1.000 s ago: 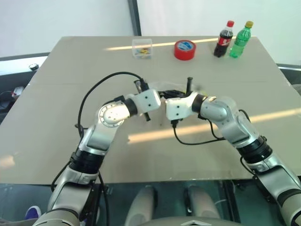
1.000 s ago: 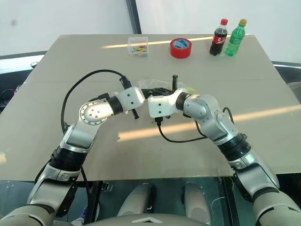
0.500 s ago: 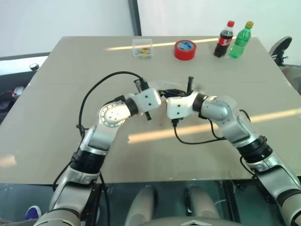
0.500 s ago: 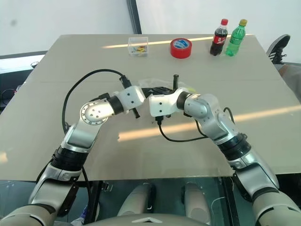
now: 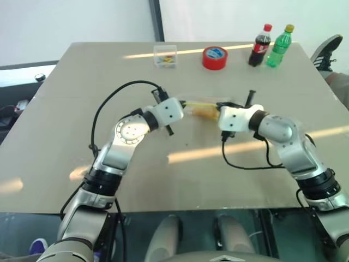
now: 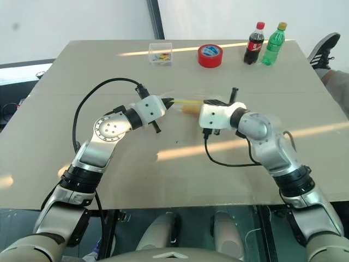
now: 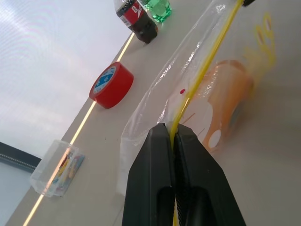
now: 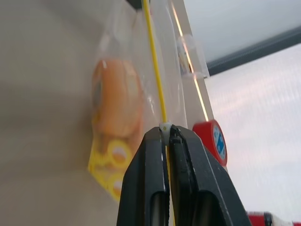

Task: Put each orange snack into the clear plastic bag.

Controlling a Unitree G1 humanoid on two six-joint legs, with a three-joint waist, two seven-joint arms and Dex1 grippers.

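Next, I release the clear plastic bag with my left gripper on the bare table (image 5: 206, 130) just beyond the near light streak. The bag hangs stretched above the table's middle.
The clear plastic bag (image 5: 200, 107) hangs stretched between my two grippers above the middle of the table. My left gripper (image 5: 182, 102) is shut on one end of the bag's yellow seal strip (image 7: 207, 66). At the other end my right gripper (image 5: 218, 108) is shut on the same strip. An orange snack (image 5: 206, 112) lies inside the bag, under the strip. The left wrist view has that snack (image 7: 229, 94) past my left gripper (image 7: 174, 131). In the right wrist view the snack (image 8: 114, 103) sits beyond my right gripper (image 8: 165, 129), beside the bag's yellow mark (image 8: 113, 157).
A red tape roll (image 5: 214, 57), a small clear box (image 5: 164, 55), a cola bottle (image 5: 260, 45) and a green bottle (image 5: 278, 45) stand along the table's far edge. A person's shoe (image 5: 329, 49) shows past the table's right side.
My right gripper has moved to the right, away from the left one, pulling the bag's strip taut. Bag and snack now show between the grippers. A shoe has come in at the right.
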